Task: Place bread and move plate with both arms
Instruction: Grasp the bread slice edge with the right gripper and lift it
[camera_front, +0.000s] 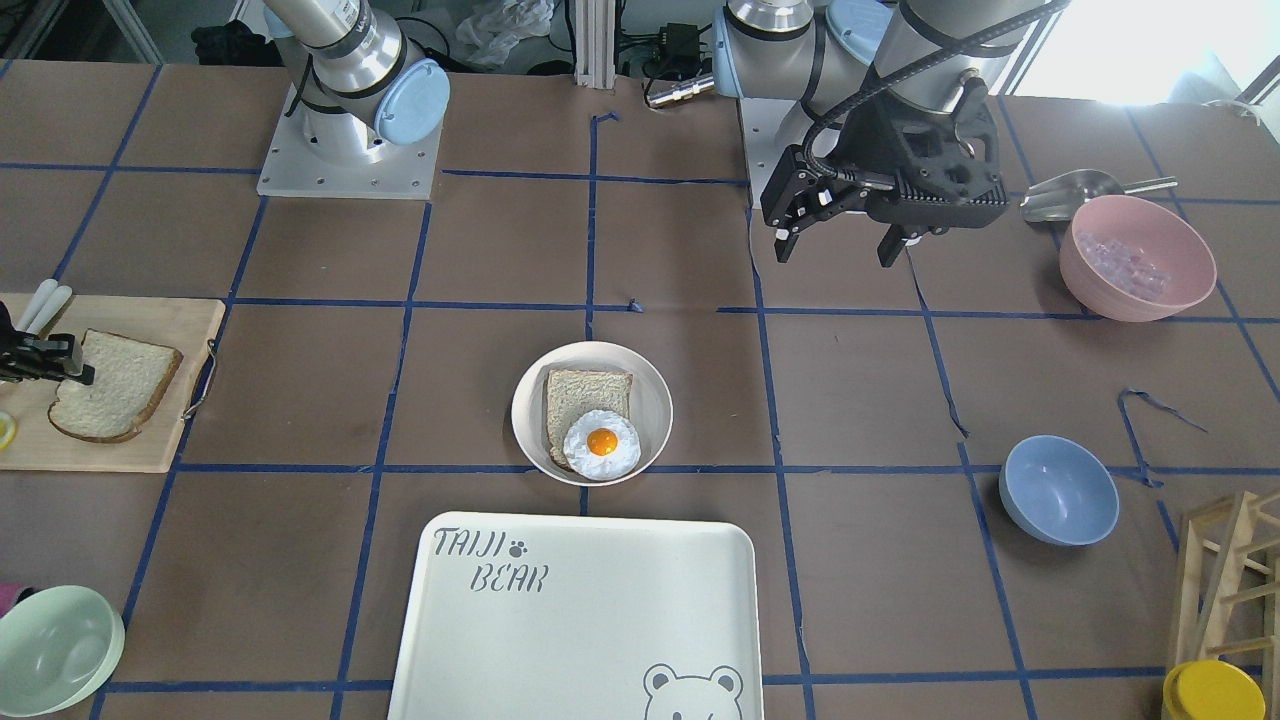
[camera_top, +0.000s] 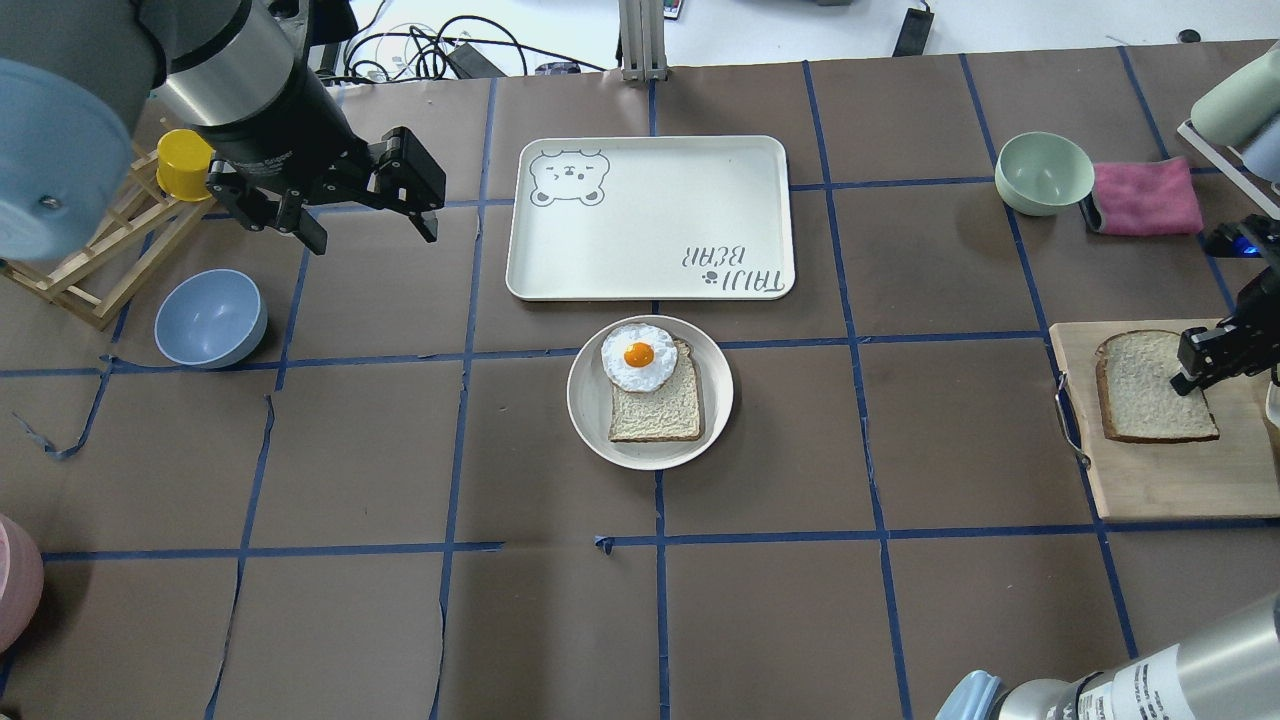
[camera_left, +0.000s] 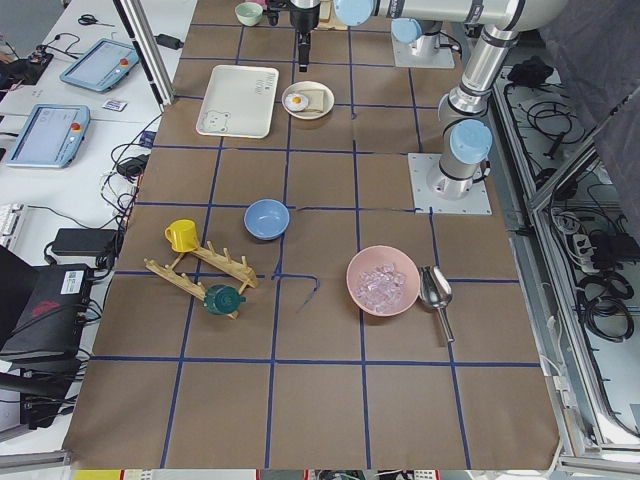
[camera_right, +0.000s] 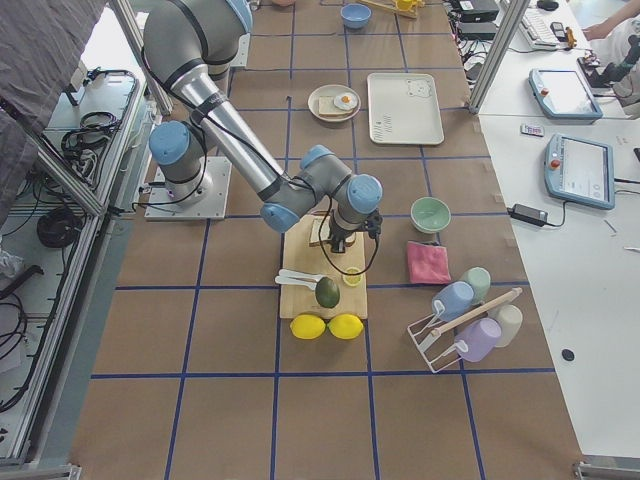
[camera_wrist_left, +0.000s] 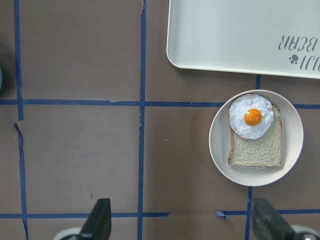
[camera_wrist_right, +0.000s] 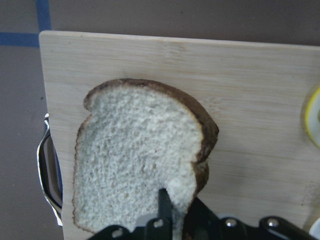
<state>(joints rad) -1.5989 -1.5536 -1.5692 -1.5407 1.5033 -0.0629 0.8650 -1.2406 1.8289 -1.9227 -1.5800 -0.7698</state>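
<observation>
I should use my right gripper to release the bread on the plate, overlapping the fried egg and tan slice (camera_front: 615, 409).
The bread (camera_top: 1145, 390) lies on a wooden cutting board (camera_top: 1160, 480) at the table's right end; it also shows in the front view (camera_front: 115, 390) and the right wrist view (camera_wrist_right: 135, 160). My right gripper (camera_top: 1190, 375) is shut on the bread's edge, its fingers pinching the crust side (camera_wrist_right: 172, 210). The plate (camera_top: 590, 420) sits mid-table and holds a tan slice (camera_top: 655, 405) with a fried egg (camera_top: 638, 355) on it. My left gripper (camera_top: 360, 215) is open and empty, raised above the table to the plate's far left; the plate shows in its wrist view (camera_wrist_left: 220, 145).
The bear-print tray (camera_top: 650, 220) lies just beyond the plate. A blue bowl (camera_top: 210, 318), a wooden rack (camera_top: 90, 260) and a yellow cup (camera_top: 183, 165) stand at the left. A green bowl (camera_top: 1045, 172) and a pink cloth (camera_top: 1145, 195) lie beyond the board.
</observation>
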